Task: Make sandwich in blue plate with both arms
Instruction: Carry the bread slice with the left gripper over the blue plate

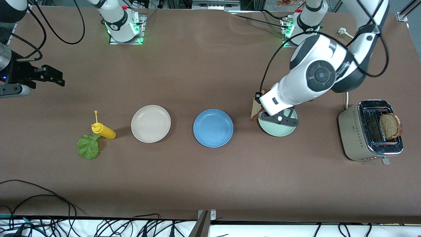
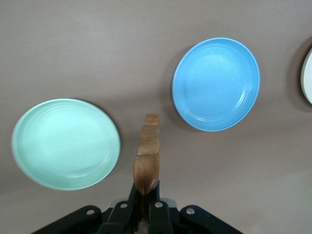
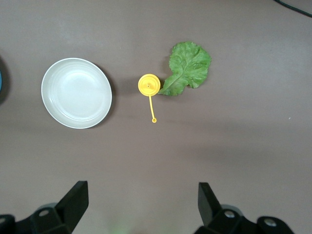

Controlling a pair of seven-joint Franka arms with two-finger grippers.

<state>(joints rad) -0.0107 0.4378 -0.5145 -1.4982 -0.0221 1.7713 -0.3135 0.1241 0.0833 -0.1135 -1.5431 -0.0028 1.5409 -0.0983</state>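
Next, my left gripper will bring the brown bread slice upright over the bare blue plate (image 1: 214, 129) (image 2: 215, 84) and let go of it, so that it tips over and lies flat on the plate.
My left gripper (image 1: 263, 114) is shut on one brown bread slice (image 1: 255, 106), held on edge in the air over the table between the pale green plate (image 1: 278, 131) and the blue plate (image 1: 213, 127). In the left wrist view the slice (image 2: 147, 151) stands clamped in the gripper (image 2: 146, 192), with the bare blue plate (image 2: 216, 83) past it. A second bread slice (image 1: 390, 125) sticks out of the toaster (image 1: 361, 131). The lettuce leaf (image 1: 88, 146) lies by the yellow bottle (image 1: 103, 130). My right gripper (image 1: 58, 78) is open and empty, up over the right arm's end of the table; its view shows the lettuce (image 3: 187, 68).
A bare beige plate (image 1: 150, 123) sits between the yellow bottle and the blue plate; it also shows in the right wrist view (image 3: 76, 92). The pale green plate (image 2: 66, 143) is bare. Cables lie along the table's edge nearest the front camera.
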